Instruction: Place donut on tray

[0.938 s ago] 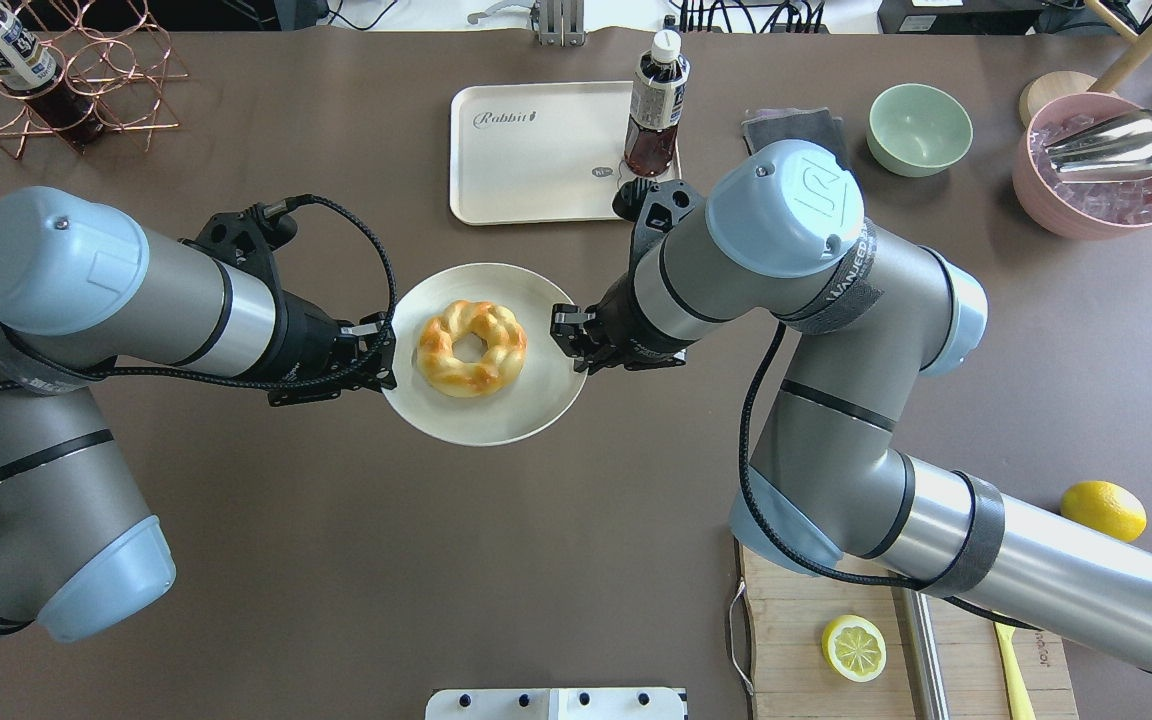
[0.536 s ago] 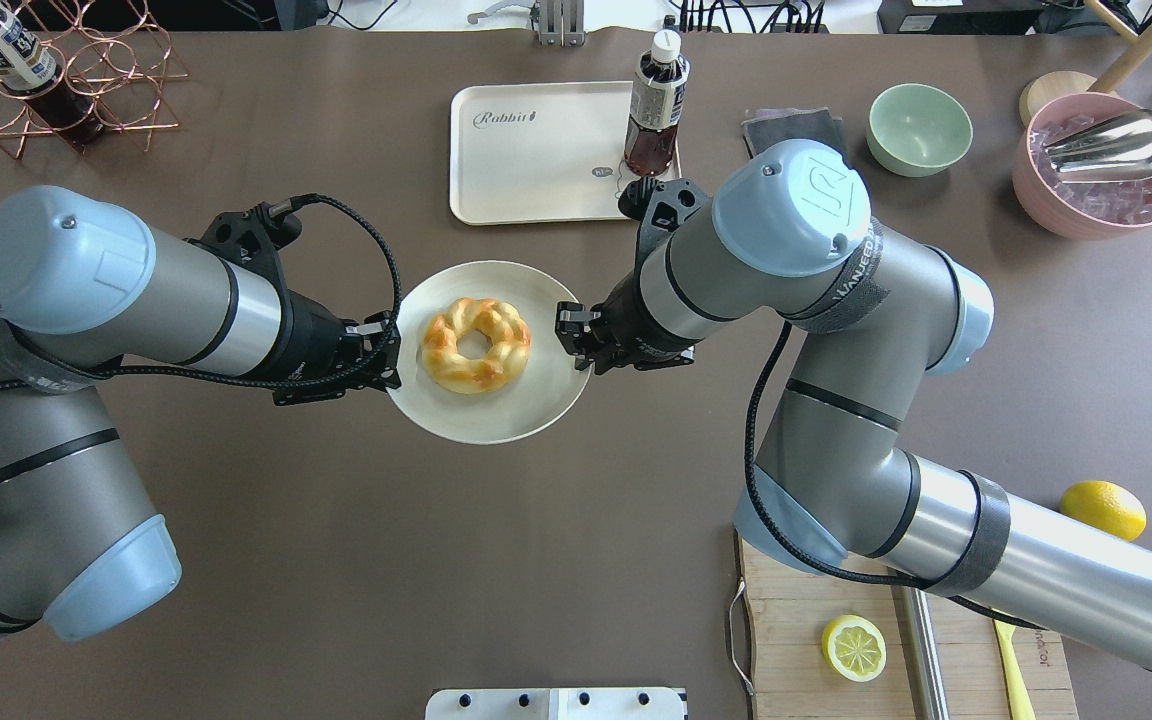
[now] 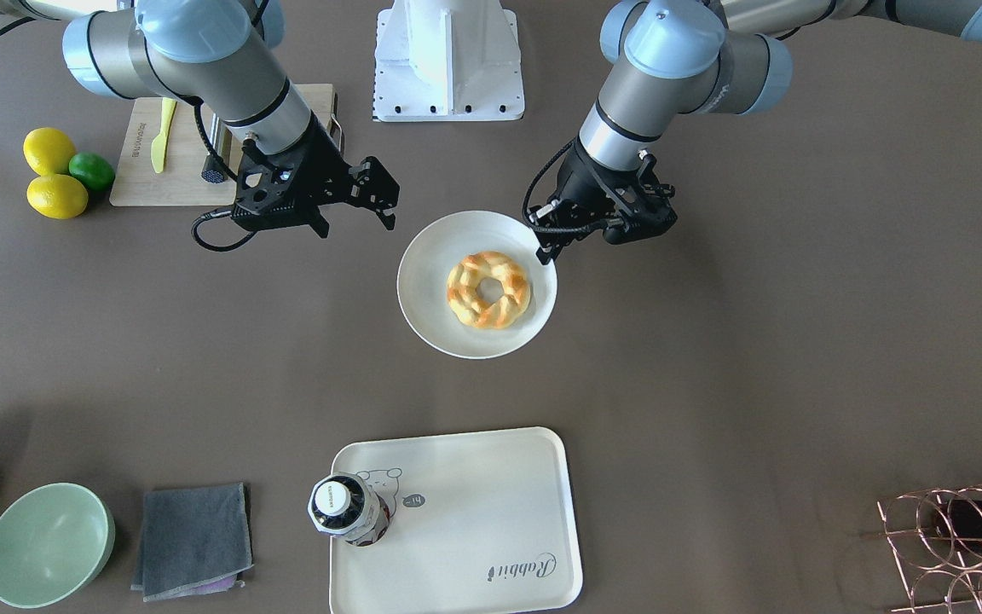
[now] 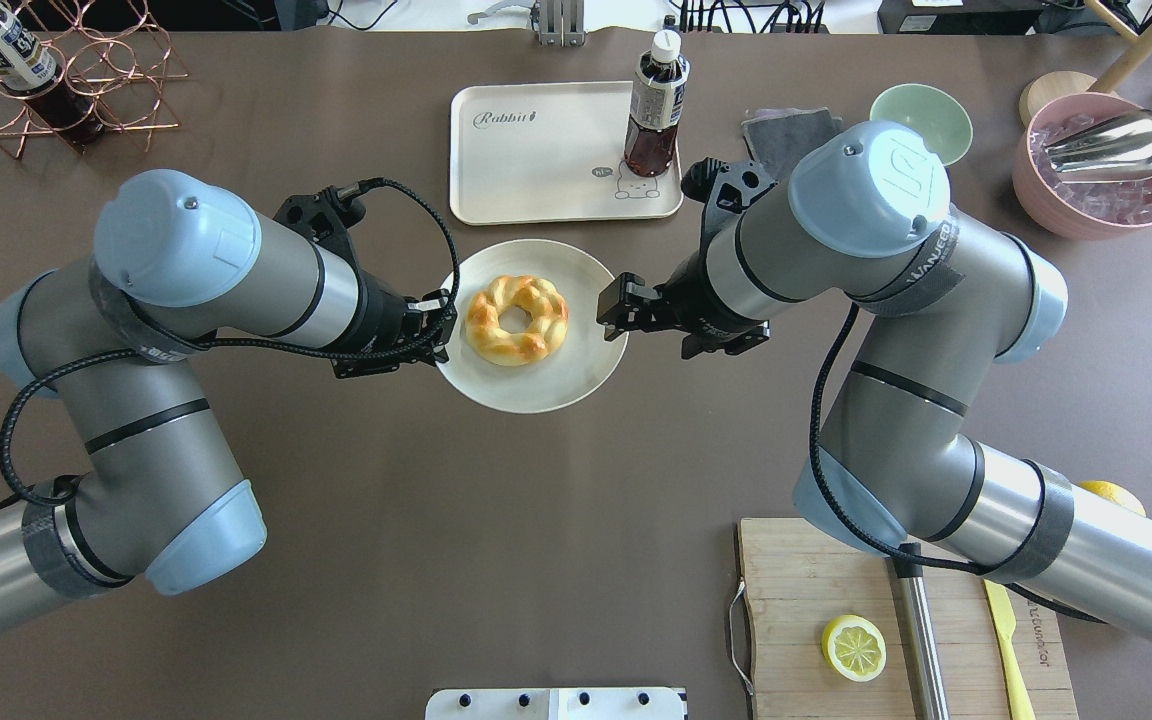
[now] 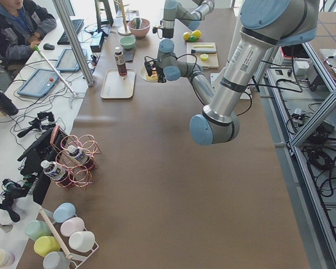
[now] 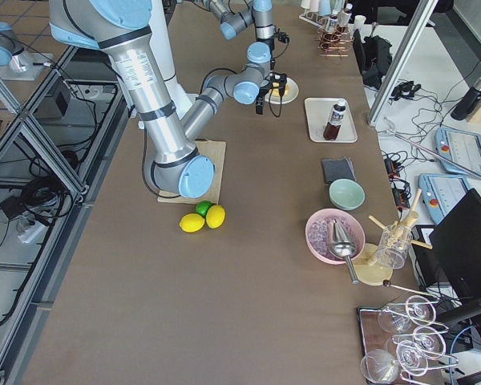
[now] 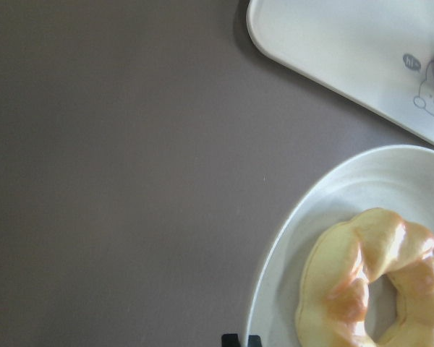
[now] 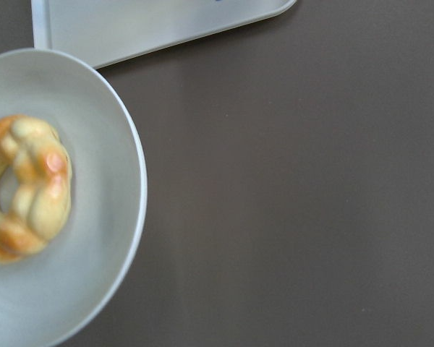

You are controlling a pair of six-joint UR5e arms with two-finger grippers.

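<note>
Next, the left gripper releases the plate with the donut over the cream tray's lettering [image 3: 490, 531], next to the dark drink bottle.
The donut [image 4: 517, 318], a braided golden ring, lies on a round off-white plate [image 4: 556, 385] in mid-table; it also shows in the front view [image 3: 488, 289] and both wrist views [image 7: 376, 282] [image 8: 25, 188]. My left gripper [image 4: 444, 325] is shut on the plate's left rim; its fingertips [image 7: 239, 340] show at that rim. My right gripper [image 4: 608, 308] is open and empty, above and just off the plate's right rim [image 3: 384, 200]. The cream tray [image 4: 536, 170] with "Rabbit" lettering lies just beyond the plate, its near edge close to the plate's far rim.
A dark drink bottle [image 4: 656, 105] stands on the tray's right part. A grey cloth [image 4: 786, 125], green bowl [image 4: 921, 105] and pink ice bowl [image 4: 1101, 170] lie at the far right. A cutting board [image 4: 836, 600] with a lemon half [image 4: 854, 647] is at the near right. A copper rack [image 4: 66, 80] stands far left.
The plate with the donut has moved right and toward the tray, along with my left gripper on its rim. My right gripper has moved right and farther as well.
</note>
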